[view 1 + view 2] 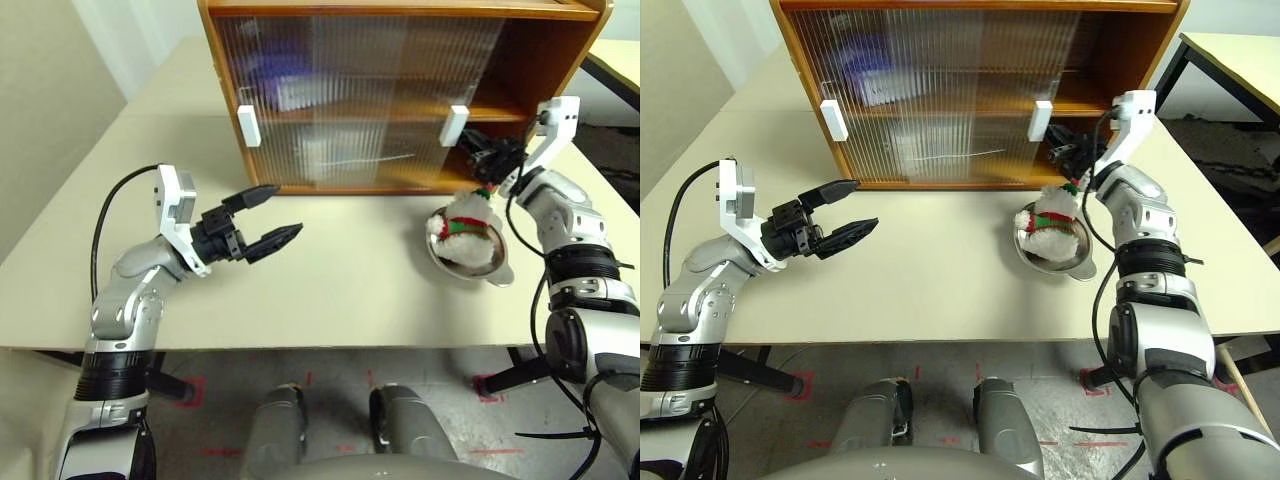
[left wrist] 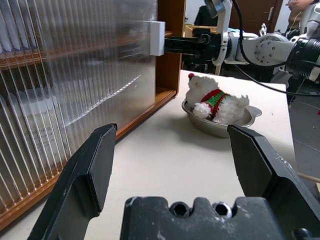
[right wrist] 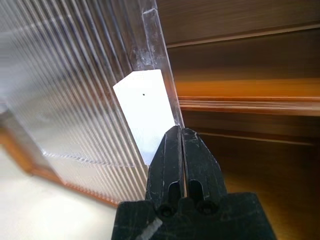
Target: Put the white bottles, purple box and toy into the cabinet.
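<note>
My right gripper is to push the sliding door's white handle further left with its shut fingers, and the handle will then rest at the middle of the cabinet's front (image 1: 395,127).
The toy (image 1: 463,222), a fluffy white plush with a red-and-green scarf, lies in a shallow metal bowl (image 1: 497,272) on the table in front of the cabinet (image 1: 565,50). Both ribbed sliding doors cover the left and middle, and the right end stands open. My right gripper (image 1: 472,142) is shut, its tips against the right door's white handle (image 3: 145,112). My left gripper (image 1: 275,216) hovers open over the table to the left, holding nothing. Behind the doors a lilac blur, the purple box (image 1: 285,85), rests on the upper shelf, with pale shapes (image 1: 325,155) below; the white bottles cannot be made out.
The cabinet stands at the back of a beige table (image 1: 330,290). A second white handle (image 1: 248,125) sits on the left door. Another table (image 1: 1240,55) stands off to the right.
</note>
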Robot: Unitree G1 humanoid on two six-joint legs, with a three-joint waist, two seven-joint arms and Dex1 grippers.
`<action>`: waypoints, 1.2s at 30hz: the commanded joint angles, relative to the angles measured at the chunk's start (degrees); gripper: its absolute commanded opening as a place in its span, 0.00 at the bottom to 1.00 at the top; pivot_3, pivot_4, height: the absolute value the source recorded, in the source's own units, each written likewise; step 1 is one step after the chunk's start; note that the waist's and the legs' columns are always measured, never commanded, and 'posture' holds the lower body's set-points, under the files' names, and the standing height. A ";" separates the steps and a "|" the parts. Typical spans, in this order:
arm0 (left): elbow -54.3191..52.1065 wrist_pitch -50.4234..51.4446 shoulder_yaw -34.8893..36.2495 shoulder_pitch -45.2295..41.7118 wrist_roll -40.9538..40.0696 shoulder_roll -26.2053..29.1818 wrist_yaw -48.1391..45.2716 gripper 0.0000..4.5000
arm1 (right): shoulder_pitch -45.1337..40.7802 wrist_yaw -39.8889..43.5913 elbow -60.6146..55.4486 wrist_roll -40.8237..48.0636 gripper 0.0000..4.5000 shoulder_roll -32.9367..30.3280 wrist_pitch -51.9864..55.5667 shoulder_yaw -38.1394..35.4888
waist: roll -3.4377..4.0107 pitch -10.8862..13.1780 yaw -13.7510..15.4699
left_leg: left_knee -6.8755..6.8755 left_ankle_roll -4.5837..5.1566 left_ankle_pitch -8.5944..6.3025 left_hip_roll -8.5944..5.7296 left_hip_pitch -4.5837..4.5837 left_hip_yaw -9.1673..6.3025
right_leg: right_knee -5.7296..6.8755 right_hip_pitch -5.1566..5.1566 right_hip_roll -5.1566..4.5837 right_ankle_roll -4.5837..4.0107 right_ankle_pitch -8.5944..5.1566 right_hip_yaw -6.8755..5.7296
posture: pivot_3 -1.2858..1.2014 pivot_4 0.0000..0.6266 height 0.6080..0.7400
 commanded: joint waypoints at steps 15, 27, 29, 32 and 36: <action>-1.29 -0.36 -0.15 1.76 -0.37 0.14 0.57 1.00 | -0.57 4.89 -8.12 1.61 0.01 6.72 3.54 4.00 | 0.13 0.13 1.30 | -0.09 -0.02 -0.01 0.10 -0.03 0.03 | 0.00 -0.10 -0.01 -0.07 -0.05 -0.01 | 0.57 0.10 1.00; 1.54 -1.55 0.28 0.26 -0.09 0.53 -0.88 1.00 | 3.91 2.73 -13.79 1.14 0.23 -2.52 8.60 1.10 | 0.16 0.15 1.68 | -0.15 -0.03 -0.02 0.12 -0.14 0.15 | -0.04 -0.22 -0.09 -0.10 -0.07 0.02 | 0.56 0.07 1.00; 2.16 -2.36 0.40 0.01 0.42 0.96 -1.24 1.00 | 6.54 3.18 -16.82 1.59 0.38 -7.10 12.27 0.27 | 0.14 0.16 1.93 | -0.14 -0.03 -0.02 0.05 -0.19 0.19 | -0.06 -0.24 -0.24 -0.08 -0.11 -0.01 | 0.56 0.09 1.00; 0.65 -1.95 1.49 0.52 -0.17 2.32 -1.10 1.00 | 11.10 5.75 -23.07 2.92 0.63 -15.24 21.62 0.07 | 0.12 0.24 2.26 | -0.15 0.05 -0.07 -0.02 -0.23 0.16 | -0.15 -0.25 -0.44 0.01 -0.21 -0.02 | 0.55 0.11 1.00; -0.27 -0.71 2.57 1.43 -1.53 3.73 -1.52 1.00 | 15.48 8.25 -30.61 5.24 0.98 -22.93 35.67 1.77 | 0.11 0.40 1.99 | -0.17 0.14 -0.12 -0.06 -0.21 0.18 | -0.20 -0.24 -0.53 0.10 -0.32 0.02 | 0.55 0.12 1.00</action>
